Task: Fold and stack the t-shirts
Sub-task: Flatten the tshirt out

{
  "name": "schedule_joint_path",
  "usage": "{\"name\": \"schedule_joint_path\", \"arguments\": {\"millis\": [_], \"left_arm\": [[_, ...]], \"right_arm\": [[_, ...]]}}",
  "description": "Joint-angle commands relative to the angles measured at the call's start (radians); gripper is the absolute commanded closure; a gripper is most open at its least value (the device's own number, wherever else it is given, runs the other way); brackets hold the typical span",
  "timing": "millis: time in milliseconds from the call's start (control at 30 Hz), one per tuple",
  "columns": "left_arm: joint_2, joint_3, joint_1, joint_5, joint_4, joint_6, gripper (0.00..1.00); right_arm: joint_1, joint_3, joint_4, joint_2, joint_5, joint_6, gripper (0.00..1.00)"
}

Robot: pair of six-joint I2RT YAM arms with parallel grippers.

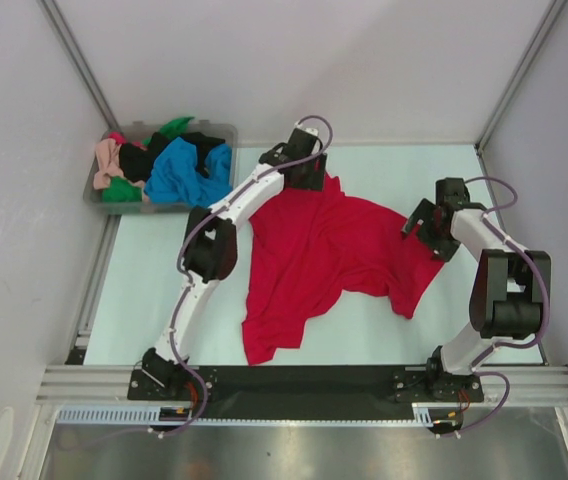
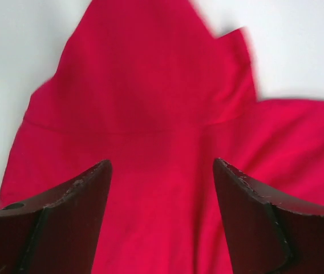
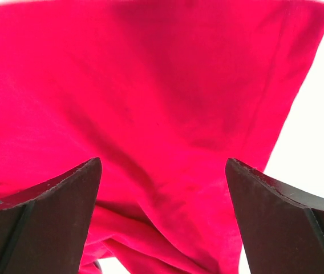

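The red t-shirt has a pointed outer corner just beside my right gripper's fingers. Next, that gripper will close on the outer corner [image 1: 442,262].
A large red t-shirt [image 1: 324,255] lies rumpled and spread on the white table [image 1: 144,290] between both arms. My left gripper [image 1: 309,178] is open above the shirt's far left corner; in the left wrist view the red cloth [image 2: 162,114] fills the space under the spread jaws [image 2: 162,171]. My right gripper [image 1: 422,228] is open over the shirt's right edge; its wrist view shows folded red cloth [image 3: 162,114] between its jaws [image 3: 163,171]. Other shirts, blue [image 1: 186,172], black [image 1: 134,160], green [image 1: 119,192] and peach-pink [image 1: 107,156], are heaped in the bin.
A clear grey plastic bin [image 1: 222,132] holding the heap of shirts stands at the table's far left corner. White walls and metal frame rails enclose the table on three sides. A black rail with the arm bases runs along the near edge.
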Motion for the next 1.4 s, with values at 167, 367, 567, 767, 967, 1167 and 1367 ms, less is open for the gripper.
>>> {"name": "schedule_joint_path", "arguments": {"millis": [167,367,567,767,967,1167,1367], "left_arm": [[-0.084,-0.261,-0.012,0.052,0.144,-0.062,0.28],[-0.177,-0.471,-0.060,0.060,0.137,-0.111,0.37],[-0.425,-0.875,-0.137,-0.018,0.087,-0.196,0.39],[-0.740,-1.258,-0.230,-0.034,0.052,-0.348,0.39],[-0.889,-1.125,-0.252,-0.098,-0.060,-0.290,0.34],[-0.874,-0.927,-0.043,-0.034,-0.061,-0.173,0.30],[-0.829,-0.996,0.069,0.097,0.136,-0.069,0.35]], "right_arm": [[-0.029,0.056,0.049,0.000,0.008,-0.003,0.04],[-0.044,0.070,0.046,0.005,0.001,-0.017,0.04],[-0.061,0.050,0.049,-0.004,-0.004,-0.015,0.04],[-0.061,-0.022,0.070,-0.044,-0.021,-0.009,0.04],[-0.061,-0.095,0.073,-0.115,-0.024,-0.007,0.04],[-0.052,-0.094,0.092,-0.130,-0.058,-0.029,0.04],[-0.050,-0.088,0.107,-0.107,-0.061,-0.056,0.04]]}}
